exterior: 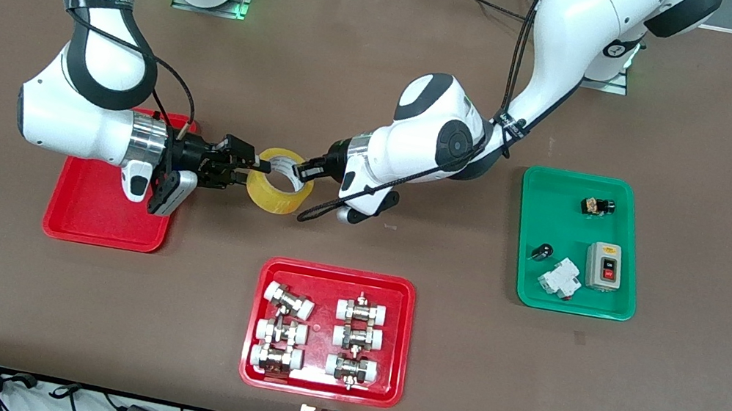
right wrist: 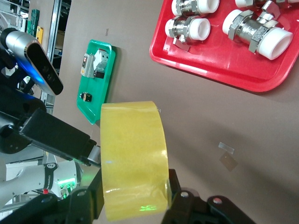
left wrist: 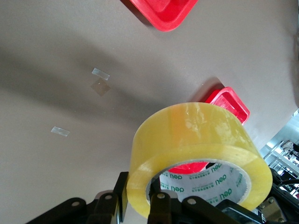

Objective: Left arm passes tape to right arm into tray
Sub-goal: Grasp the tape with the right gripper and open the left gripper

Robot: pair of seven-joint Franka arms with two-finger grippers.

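Observation:
Next, I let go of the tape with my right gripper in the plain red tray (exterior: 116, 167), which is now under that arm's wrist.
The tape (exterior: 278, 191), a translucent yellow roll with a white printed core, hangs above the table between the two grippers. My left gripper (exterior: 303, 169) is shut on the roll's wall, one finger inside the core and one outside, as the left wrist view shows (left wrist: 139, 186) on the tape (left wrist: 196, 140). My right gripper (exterior: 254, 170) is shut across the roll's width, its fingers against the two flat sides (right wrist: 134, 191) of the tape (right wrist: 133, 158). The plain red tray (exterior: 103, 221) lies under the right arm's wrist, and its corner (left wrist: 226, 100) shows past the roll.
A red tray (exterior: 321, 384) of metal-and-white pipe fittings lies nearer the front camera, also seen as the fittings tray (right wrist: 210, 60). A green tray (exterior: 570, 299) with small electrical parts sits toward the left arm's end. Small clear tape scraps (left wrist: 100, 73) stick to the brown table.

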